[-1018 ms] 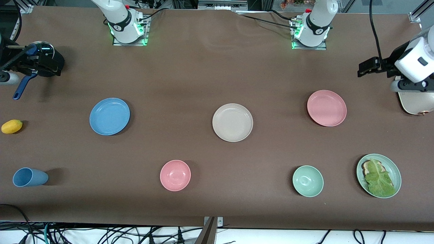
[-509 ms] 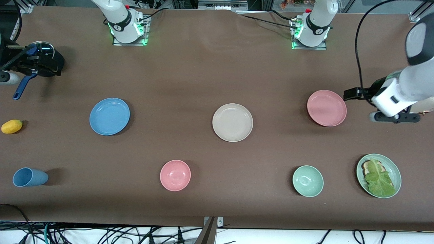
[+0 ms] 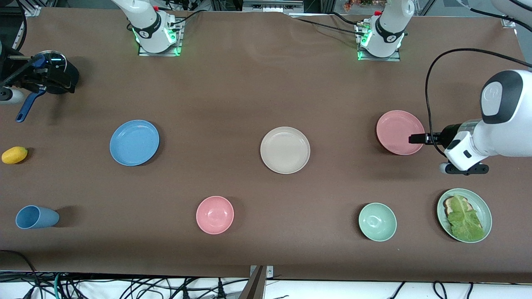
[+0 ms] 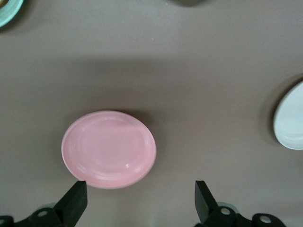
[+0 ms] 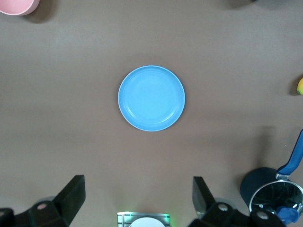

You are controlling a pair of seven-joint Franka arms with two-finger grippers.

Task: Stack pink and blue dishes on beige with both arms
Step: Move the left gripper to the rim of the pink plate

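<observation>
The pink plate's rim (image 3: 423,128) (image 4: 63,159) is my left gripper's next target. Next, I close that gripper on it, on the side that faces away from the beige plate.
The pink plate (image 3: 399,131) lies toward the left arm's end of the table, the blue plate (image 3: 134,142) toward the right arm's end, and the beige plate (image 3: 285,150) between them. All three lie flat and apart. My left gripper (image 3: 415,139) hangs open in the air well above the pink plate, fingers wide apart (image 4: 139,187) and holding nothing. My right gripper (image 5: 137,187) waits open high over the table, looking down on the blue plate (image 5: 151,98).
Nearer the camera lie a pink bowl (image 3: 215,214), a green bowl (image 3: 377,221), a green plate with toast and lettuce (image 3: 482,207) and a tipped blue cup (image 3: 36,216). A lemon (image 3: 14,154) and a black pot (image 3: 68,77) with a blue handle sit at the right arm's end.
The left arm has swung in from its end of the table and come down, bringing its open gripper to well above the pink plate. The right arm and all the dishes stay put.
</observation>
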